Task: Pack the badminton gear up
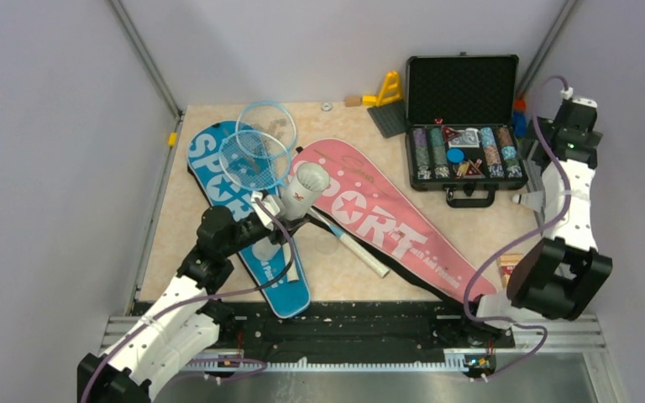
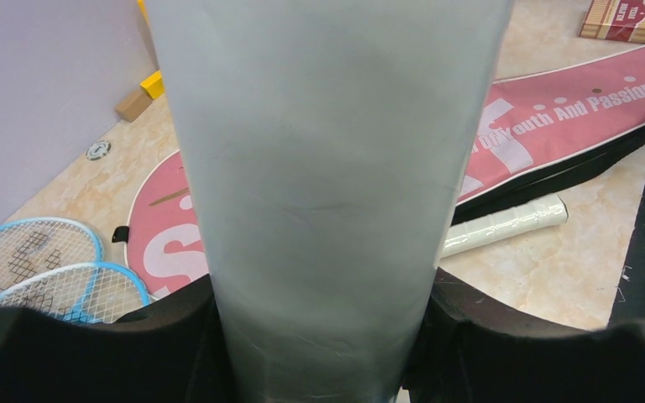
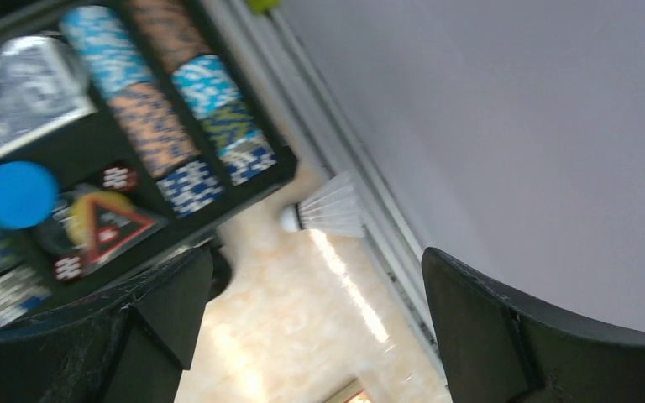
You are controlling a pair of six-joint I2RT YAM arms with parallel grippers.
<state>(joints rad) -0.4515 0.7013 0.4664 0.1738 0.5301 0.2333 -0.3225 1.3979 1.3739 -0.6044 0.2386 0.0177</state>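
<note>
The robot's right gripper will close on the wide end of the white shuttlecock (image 1: 537,201) (image 3: 350,206), which lies between the poker case and the wall rail.
My left gripper (image 2: 323,295) is shut on the white tube (image 2: 327,151), which stands nearly upright between its fingers; from above, the tube (image 1: 302,188) hangs over the inner edge of the pink SPORT cover (image 1: 386,222). Two light-blue rackets (image 1: 259,144) lie crossed on the blue SPORT cover (image 1: 237,200), and a white racket handle (image 1: 359,252) lies on the table beside the pink one. My right gripper (image 3: 315,269) is open and empty above the table, to the right of the poker case. A white shuttlecock (image 3: 329,210) lies beyond its fingertips by the wall rail, also seen from above as the shuttlecock (image 1: 526,201).
An open black case of poker chips (image 1: 464,134) stands at the back right. A yellow toy (image 1: 386,88) and small blocks sit along the back edge. A red card box (image 1: 512,267) lies near the right arm's base. Grey walls close both sides.
</note>
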